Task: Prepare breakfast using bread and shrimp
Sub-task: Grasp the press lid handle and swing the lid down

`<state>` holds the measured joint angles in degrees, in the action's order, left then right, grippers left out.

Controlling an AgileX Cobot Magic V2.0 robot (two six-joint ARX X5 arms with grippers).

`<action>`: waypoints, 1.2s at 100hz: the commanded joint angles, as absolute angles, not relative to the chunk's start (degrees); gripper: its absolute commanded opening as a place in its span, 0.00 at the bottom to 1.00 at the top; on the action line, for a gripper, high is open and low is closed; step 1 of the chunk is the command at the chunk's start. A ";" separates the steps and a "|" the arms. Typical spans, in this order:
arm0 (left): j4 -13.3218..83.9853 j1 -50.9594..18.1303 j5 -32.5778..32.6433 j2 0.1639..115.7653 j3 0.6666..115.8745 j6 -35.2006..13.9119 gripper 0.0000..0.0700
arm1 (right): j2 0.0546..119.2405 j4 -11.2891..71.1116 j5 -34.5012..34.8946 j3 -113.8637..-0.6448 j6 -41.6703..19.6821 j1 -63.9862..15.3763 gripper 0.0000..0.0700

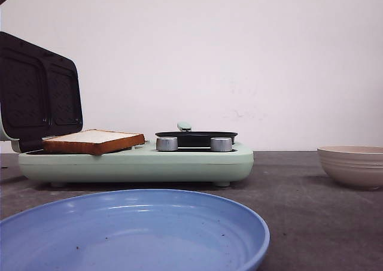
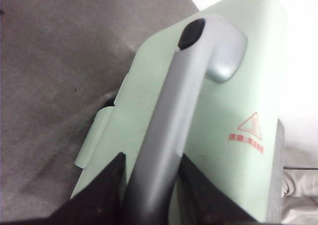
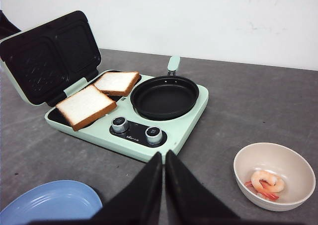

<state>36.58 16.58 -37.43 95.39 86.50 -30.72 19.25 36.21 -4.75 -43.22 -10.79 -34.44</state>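
The lid, which stands open now, will be let go by my left gripper once it rests on top of the bread on the grill plate (image 1: 88,130).
Two slices of bread (image 3: 85,106) (image 3: 117,82) lie side by side on the grill plate of a mint-green sandwich maker (image 3: 164,143). Only the nearer slice (image 1: 96,140) shows in the front view. The lid (image 3: 49,56) stands open. My left gripper (image 2: 153,158) is shut on the lid's grey handle (image 2: 171,120), on the lid's outer side. The shrimp (image 3: 266,183) lies in a beige bowl (image 3: 274,144) to the right of the maker. My right gripper (image 3: 164,158) is shut and empty, above the table in front of the maker's knobs.
A black pan (image 3: 164,97) sits on the maker's right half, behind two knobs (image 3: 153,133). A blue plate (image 1: 131,235) lies at the table's front. The beige bowl (image 1: 353,166) stands at the right. A white wall is behind.
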 commanded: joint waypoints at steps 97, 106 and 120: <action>28.10 -8.21 -14.33 99.72 87.59 -19.81 0.01 | 19.33 32.40 -6.48 -43.40 -13.06 -34.72 0.00; 28.25 -10.72 -11.25 101.16 87.59 -18.50 0.01 | 19.33 32.32 -6.50 -43.40 -13.37 -34.72 0.00; 28.93 -13.32 -8.64 103.74 87.59 -18.39 0.01 | 19.33 32.23 -6.50 -43.40 -13.34 -34.72 0.00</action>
<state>28.64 -14.13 -10.90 100.75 86.96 -21.98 19.25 32.93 -6.24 -43.22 -12.49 -34.44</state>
